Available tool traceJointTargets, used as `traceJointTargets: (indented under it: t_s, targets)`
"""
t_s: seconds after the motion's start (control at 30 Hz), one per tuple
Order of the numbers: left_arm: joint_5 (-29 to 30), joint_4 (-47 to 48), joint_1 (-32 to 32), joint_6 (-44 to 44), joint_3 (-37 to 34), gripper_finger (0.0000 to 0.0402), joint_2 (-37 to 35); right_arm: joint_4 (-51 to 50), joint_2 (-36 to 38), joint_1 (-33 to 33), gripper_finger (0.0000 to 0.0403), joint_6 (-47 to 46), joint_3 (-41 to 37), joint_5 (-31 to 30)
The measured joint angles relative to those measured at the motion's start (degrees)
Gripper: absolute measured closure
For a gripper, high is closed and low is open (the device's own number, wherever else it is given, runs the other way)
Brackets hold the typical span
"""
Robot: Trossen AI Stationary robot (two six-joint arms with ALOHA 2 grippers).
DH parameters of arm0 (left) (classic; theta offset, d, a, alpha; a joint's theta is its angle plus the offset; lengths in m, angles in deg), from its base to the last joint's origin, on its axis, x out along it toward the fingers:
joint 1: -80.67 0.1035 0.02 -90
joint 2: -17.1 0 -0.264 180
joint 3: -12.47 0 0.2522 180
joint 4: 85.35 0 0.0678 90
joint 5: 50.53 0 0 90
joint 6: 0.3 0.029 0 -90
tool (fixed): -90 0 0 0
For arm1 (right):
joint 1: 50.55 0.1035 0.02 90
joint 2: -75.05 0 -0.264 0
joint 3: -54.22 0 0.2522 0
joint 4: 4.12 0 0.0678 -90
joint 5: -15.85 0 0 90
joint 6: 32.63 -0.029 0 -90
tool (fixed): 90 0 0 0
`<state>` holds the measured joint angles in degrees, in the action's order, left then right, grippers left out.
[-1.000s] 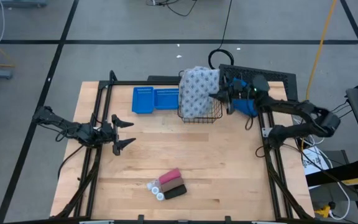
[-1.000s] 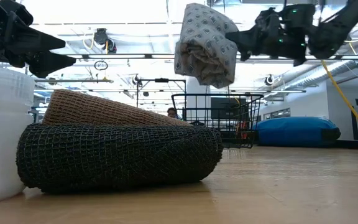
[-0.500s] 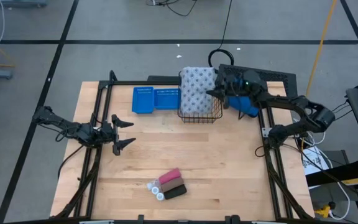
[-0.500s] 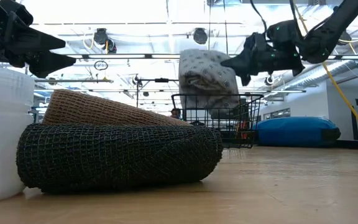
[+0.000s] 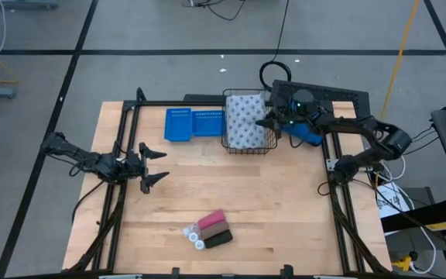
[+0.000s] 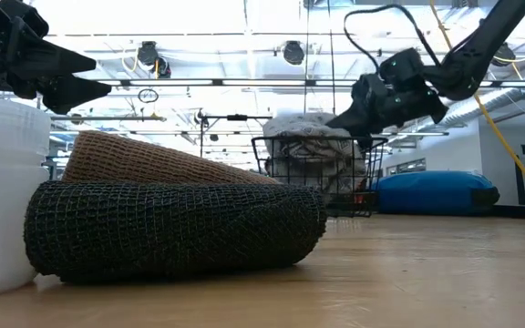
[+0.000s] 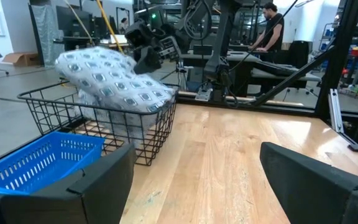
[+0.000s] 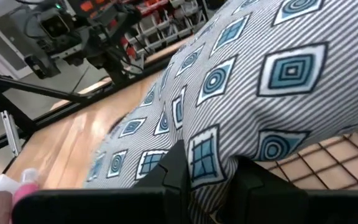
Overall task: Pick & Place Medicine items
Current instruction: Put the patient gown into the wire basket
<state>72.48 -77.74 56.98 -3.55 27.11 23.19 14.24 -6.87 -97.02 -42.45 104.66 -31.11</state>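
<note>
My right gripper is pinching the soft pack by a side fold, and the pack slants above the basket's rim. So it should let go, rise and take its top (image 5: 248, 122) from straight above.
The grey-white patterned soft pack (image 5: 244, 120) sits inside the black wire basket (image 5: 249, 149) at the table's far side, its top showing above the rim (image 6: 306, 128). My right gripper (image 5: 269, 122) is shut on it at the basket's right side. The pink, brown and black rolls and the white bottles (image 5: 190, 230) lie together on the table near its near edge. My left gripper (image 5: 152, 164) hovers open at the table's left, far from them all. My right gripper pinches a bunched fold of the pack's cloth (image 8: 211, 152) between its two fingers (image 8: 176, 167), on the pack's right-hand side. The fingers come from the table's right, slanting down over the basket rim. The pack's lower part is down in the basket (image 7: 114, 78).
Two blue perforated trays (image 5: 190, 124) lie just left of the basket. The blue padded pouch (image 5: 308, 133) lies to its right, under my right arm. Black frame rails run along the table's left and right sides. A person (image 7: 272, 25) stands in the room beyond.
My right gripper has come down with the pack still held. The pack hung well above the basket a second ago, then reached its rim, and now sits lowered inside the basket. My left arm has kept still.
</note>
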Motion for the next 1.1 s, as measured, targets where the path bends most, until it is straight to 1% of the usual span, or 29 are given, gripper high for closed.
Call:
traceJointTargets:
  t_s: [0.1,0.23,0.47,0.73,1.1]
  targets:
    - [0.0,0.04,-0.02,0.0,0.01,0.005,0.0,0.62,-2.02,0.04,0.0361,-0.48,0.0,-0.58]
    - [0.02,0.02,0.0,0.0,0.0,0.005,0.02,2.15,-4.32,0.04,0.0361,-1.4,0.0,-4.31]
    - [0.02,0.03,-0.01,0.0,0.02,0.005,0.02,2.75,-5.01,-0.02,0.036,-1.42,0.04,-9.49]
    - [0.02,0.04,-0.01,0.0,0.02,0.005,0.01,2.67,-5.01,0.11,0.03,-0.91,0.04,-10.13]
    - [0.02,0.03,-0.02,0.0,0.01,0.005,0.0,4.03,-4.25,0.04,0.026,-1.45,-0.11,-11.11]
